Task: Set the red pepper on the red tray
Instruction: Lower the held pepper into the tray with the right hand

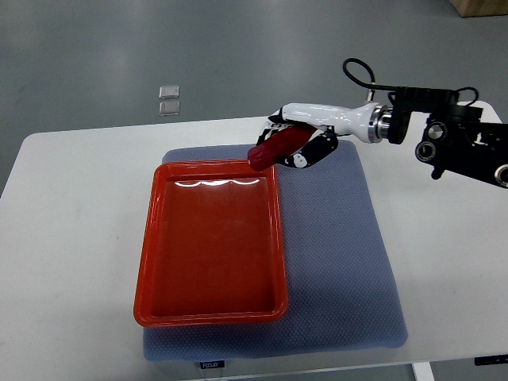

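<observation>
My right gripper is going to release the red pepper midway between the sides, in the far half of the red tray point(226, 210).
A red tray point(159, 238) lies on a grey mat point(341, 246) in the middle of the white table. My right hand point(298, 139) comes in from the right edge and is shut on a long red pepper point(274, 148). The pepper's tip hangs just above the tray's far right corner. The tray holds nothing. The left arm is out of view.
The white table point(71, 222) extends to the left of the mat. Two small clear squares point(169, 98) lie on the grey floor beyond the table's far edge. My right arm's black joints point(460, 139) hang over the table's right side.
</observation>
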Robot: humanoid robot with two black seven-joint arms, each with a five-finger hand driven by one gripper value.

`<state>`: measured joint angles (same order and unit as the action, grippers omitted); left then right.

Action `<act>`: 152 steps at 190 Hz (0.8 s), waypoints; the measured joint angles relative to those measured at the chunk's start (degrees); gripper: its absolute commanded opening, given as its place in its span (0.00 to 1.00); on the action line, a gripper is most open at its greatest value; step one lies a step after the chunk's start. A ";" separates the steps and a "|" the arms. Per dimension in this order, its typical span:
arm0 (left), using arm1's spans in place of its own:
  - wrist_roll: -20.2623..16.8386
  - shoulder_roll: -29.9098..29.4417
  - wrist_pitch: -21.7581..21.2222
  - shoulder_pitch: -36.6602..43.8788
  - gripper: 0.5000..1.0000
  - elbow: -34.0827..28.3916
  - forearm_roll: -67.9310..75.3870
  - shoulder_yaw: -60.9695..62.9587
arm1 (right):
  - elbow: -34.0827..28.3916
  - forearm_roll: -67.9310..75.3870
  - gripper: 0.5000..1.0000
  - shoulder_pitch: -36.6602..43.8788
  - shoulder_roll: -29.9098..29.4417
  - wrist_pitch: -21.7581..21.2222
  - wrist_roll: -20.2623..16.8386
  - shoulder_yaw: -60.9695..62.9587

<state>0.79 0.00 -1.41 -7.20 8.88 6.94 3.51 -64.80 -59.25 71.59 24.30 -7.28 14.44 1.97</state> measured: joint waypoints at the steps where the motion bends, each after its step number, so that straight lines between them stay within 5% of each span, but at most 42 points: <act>1: 0.00 0.00 0.00 0.00 1.00 0.00 0.00 0.00 | 0.18 0.07 0.00 0.13 -0.25 0.00 0.01 -0.12; 52: 0.00 0.00 0.13 0.03 1.00 0.17 0.00 -0.21 | 16.00 0.64 0.00 2.46 -22.47 0.42 -0.04 -6.59; 92: 0.00 0.00 0.19 0.06 1.00 0.34 0.00 -0.26 | 23.95 -0.15 0.00 -1.80 -24.24 0.82 -0.04 -8.58; 152: 0.00 0.00 0.19 0.07 1.00 0.00 0.00 -0.08 | 24.64 -0.14 0.00 -5.21 -24.30 0.92 0.07 -8.50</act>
<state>0.79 0.00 -1.22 -7.13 8.88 6.94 3.43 -40.17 -59.39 66.38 -0.01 -6.36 14.51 -6.53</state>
